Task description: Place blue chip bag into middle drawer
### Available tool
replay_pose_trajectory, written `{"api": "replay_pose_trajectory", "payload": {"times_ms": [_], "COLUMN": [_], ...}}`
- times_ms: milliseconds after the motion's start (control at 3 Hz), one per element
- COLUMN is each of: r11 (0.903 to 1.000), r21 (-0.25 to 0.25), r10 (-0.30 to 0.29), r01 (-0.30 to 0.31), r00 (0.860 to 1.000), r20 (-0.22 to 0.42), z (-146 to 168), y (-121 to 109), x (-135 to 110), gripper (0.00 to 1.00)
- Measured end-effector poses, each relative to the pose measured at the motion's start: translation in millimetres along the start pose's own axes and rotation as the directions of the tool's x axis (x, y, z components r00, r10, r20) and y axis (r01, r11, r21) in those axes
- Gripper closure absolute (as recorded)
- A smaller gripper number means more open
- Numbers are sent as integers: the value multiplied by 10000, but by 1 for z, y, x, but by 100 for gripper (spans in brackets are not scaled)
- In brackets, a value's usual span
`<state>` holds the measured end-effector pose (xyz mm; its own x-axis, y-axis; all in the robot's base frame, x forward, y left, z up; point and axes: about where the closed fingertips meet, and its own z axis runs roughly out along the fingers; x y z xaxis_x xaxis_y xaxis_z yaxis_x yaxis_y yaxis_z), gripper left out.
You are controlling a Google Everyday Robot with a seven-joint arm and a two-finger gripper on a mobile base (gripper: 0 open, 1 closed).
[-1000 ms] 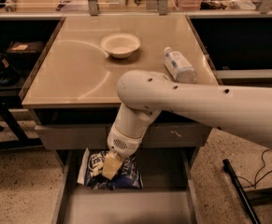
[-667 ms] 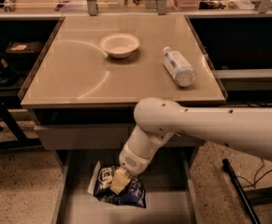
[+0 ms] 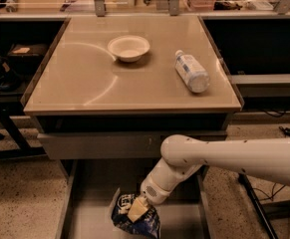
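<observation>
I will use my gripper to set the blue chip bag down on the middle drawer's grey bottom [image 3: 142,212], roughly halfway between the sides of that drawer.
The blue chip bag [image 3: 134,215] is a crinkly dark-blue bag with white lettering. It stands low inside the open middle drawer [image 3: 84,218], a wide grey tray pulled out below the tabletop. My gripper [image 3: 137,209] reaches down from the white arm [image 3: 224,156] at the right and is shut on the bag near its top, with a tan finger pad showing against the blue. The bag's lower end is at or near the drawer floor; I cannot tell whether it touches.
A white bowl [image 3: 128,48] and a clear plastic bottle with a white label [image 3: 191,71] lie on the tan tabletop [image 3: 84,83]. A shut drawer front [image 3: 94,146] sits above the open drawer. Dark shelves flank the table; cables lie on the floor at right.
The arm has lowered and pulled toward the front, carrying the bag down deeper into the open drawer. The bowl and bottle have not moved.
</observation>
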<state>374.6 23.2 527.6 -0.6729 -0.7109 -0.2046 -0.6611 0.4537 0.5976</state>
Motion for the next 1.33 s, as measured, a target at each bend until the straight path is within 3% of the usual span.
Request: {"api": "replay_pose_trajectory", "payload": {"times_ms": [667, 1000, 1333], "r11": [9984, 9895, 9808], "r21": [-386, -169, 217], "r10": [423, 1446, 1878], "r01": [-414, -1436, -1940], "r00": [9988, 9853, 9681], "r20": [234, 912, 1656], "z": [25, 51, 63], "y": [-11, -36, -60], "x": [9, 28, 28], "gripper": [100, 100, 100]}}
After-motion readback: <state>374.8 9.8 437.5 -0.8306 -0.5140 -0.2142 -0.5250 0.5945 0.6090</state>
